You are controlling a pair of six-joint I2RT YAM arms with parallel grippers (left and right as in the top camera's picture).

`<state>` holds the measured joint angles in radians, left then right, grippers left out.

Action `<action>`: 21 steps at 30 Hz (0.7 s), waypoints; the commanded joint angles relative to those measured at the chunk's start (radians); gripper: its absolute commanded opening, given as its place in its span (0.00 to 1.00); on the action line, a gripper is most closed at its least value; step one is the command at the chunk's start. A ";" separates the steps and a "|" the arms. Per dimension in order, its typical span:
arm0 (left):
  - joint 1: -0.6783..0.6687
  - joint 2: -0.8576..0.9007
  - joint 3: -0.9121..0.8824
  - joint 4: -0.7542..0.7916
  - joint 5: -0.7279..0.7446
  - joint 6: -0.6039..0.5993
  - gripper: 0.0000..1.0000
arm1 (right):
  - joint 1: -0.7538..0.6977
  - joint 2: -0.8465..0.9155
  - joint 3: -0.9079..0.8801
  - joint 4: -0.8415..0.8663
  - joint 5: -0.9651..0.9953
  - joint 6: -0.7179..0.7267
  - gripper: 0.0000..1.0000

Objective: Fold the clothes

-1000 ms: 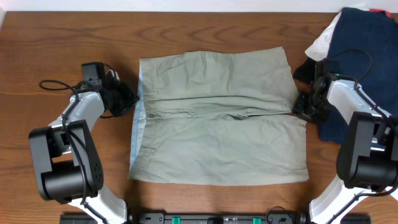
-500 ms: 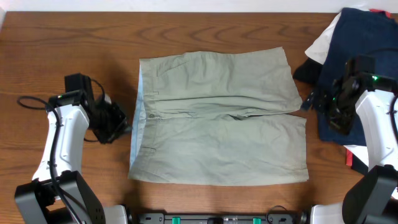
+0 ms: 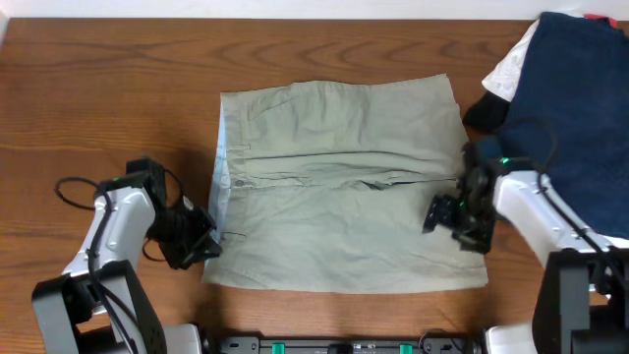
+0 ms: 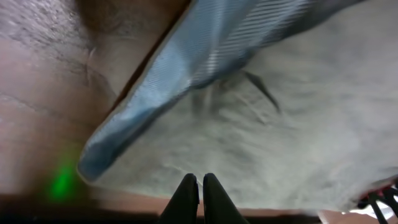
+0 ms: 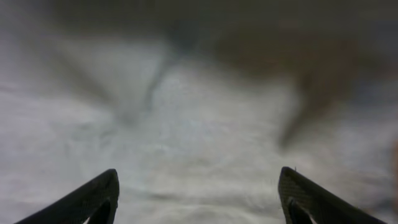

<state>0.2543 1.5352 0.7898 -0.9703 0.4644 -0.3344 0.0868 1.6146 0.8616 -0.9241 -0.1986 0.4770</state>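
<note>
My left gripper will open and pinch the waistband's front corner (image 3: 208,278) before folding the shorts, since it is shut and empty over the flat khaki cloth.
The khaki shorts (image 3: 344,187) lie spread flat in the middle of the table, waistband to the left with pale blue lining (image 3: 222,187) showing. My left gripper (image 3: 208,244) is shut and empty at the shorts' front left edge; the left wrist view shows its closed fingertips (image 4: 200,182) just over the cloth (image 4: 261,130) by the lining (image 4: 186,68). My right gripper (image 3: 442,214) is open above the right side of the shorts, and the right wrist view shows only blurred khaki cloth (image 5: 205,130) between its wide fingers (image 5: 198,186).
A large navy garment (image 3: 570,108) and a white garment (image 3: 511,69) are piled at the back right. Wooden tabletop (image 3: 108,108) surrounds the shorts. A black cable (image 3: 74,187) loops by the left arm.
My left gripper has moved down to the shorts' front left edge. My right gripper has moved from the navy garment leftward over the shorts' right side.
</note>
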 commanded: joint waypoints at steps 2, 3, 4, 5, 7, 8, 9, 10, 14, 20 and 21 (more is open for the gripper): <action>0.002 0.000 -0.071 0.073 -0.010 0.020 0.11 | 0.039 0.007 -0.073 0.101 -0.012 0.046 0.77; 0.002 0.000 -0.083 0.100 -0.010 0.019 0.12 | 0.040 0.007 -0.090 0.140 -0.010 0.046 0.75; 0.002 0.000 -0.094 0.127 -0.010 0.019 0.12 | 0.040 0.007 -0.104 0.177 -0.011 0.047 0.74; 0.002 0.000 -0.104 0.154 -0.010 0.017 0.15 | 0.040 0.007 -0.116 0.212 -0.011 0.047 0.73; 0.002 0.000 -0.120 0.216 -0.010 0.013 0.17 | 0.040 0.007 -0.137 0.294 -0.008 0.047 0.71; 0.002 0.001 -0.127 0.251 -0.010 0.000 0.17 | 0.040 0.007 -0.145 0.344 -0.008 0.047 0.71; 0.002 0.002 -0.130 0.279 -0.010 -0.017 0.17 | 0.040 0.007 -0.150 0.388 -0.008 0.047 0.70; 0.002 0.002 -0.130 0.299 -0.010 -0.032 0.21 | 0.039 0.007 -0.151 0.423 -0.001 0.047 0.69; 0.002 0.008 -0.130 0.393 -0.009 -0.084 0.23 | 0.038 0.007 -0.151 0.539 0.018 0.047 0.65; 0.002 0.024 -0.130 0.533 -0.009 -0.124 0.24 | 0.038 0.008 -0.151 0.634 0.019 0.047 0.63; 0.002 0.027 -0.130 0.554 -0.009 -0.131 0.24 | 0.038 0.009 -0.151 0.643 0.019 0.047 0.63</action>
<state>0.2543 1.5387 0.6662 -0.4465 0.4793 -0.4309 0.1093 1.5986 0.7292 -0.2939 -0.2047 0.5236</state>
